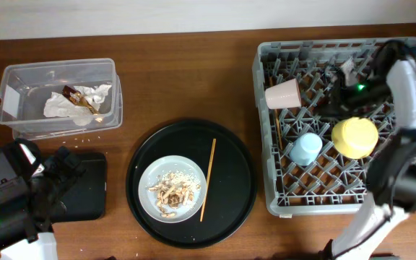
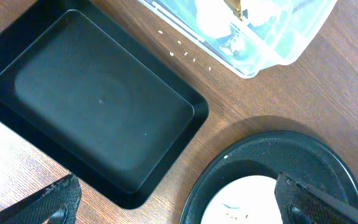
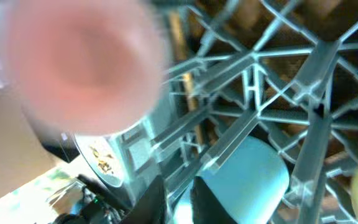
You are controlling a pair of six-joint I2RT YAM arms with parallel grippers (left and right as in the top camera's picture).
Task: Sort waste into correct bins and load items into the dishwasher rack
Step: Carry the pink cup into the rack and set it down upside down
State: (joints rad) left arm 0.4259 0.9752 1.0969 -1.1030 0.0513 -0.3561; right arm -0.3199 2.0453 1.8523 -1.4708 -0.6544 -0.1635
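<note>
I need to take the cup's rim (image 1: pixel 297 93) with my right gripper and seat it beside the blue cup, because the pink cup is lying tipped against the side of the rack.
The clear tub (image 1: pixel 20 79) at back left holds white napkins (image 1: pixel 67 103) and a brown wrapper (image 1: pixel 74 94). The shallow black tray (image 1: pixel 89 191) lies empty below it (image 2: pixel 98 99). The white plate (image 1: pixel 186 167) carries food scraps (image 1: pixel 173 192), with one chopstick (image 1: pixel 207 180) beside it. The dishwasher rack (image 1: pixel 262 87) holds the pink cup (image 1: pixel 284 94), blue cup (image 1: pixel 305 148), yellow bowl (image 1: pixel 354 137) and a second chopstick (image 1: pixel 277 133). My left gripper (image 2: pixel 176 200) is open and empty above the shallow black tray. My right gripper (image 3: pixel 178 202) is slightly open, above the back part of the rack near the pink cup.
The plate and loose chopstick sit on a large round black tray (image 1: pixel 230 180) in the middle of the brown wooden table. A few white crumbs lie on the table by the tub's front wall (image 2: pixel 185 50). My right arm (image 1: pixel 410 94) reaches over the rack's right side.
</note>
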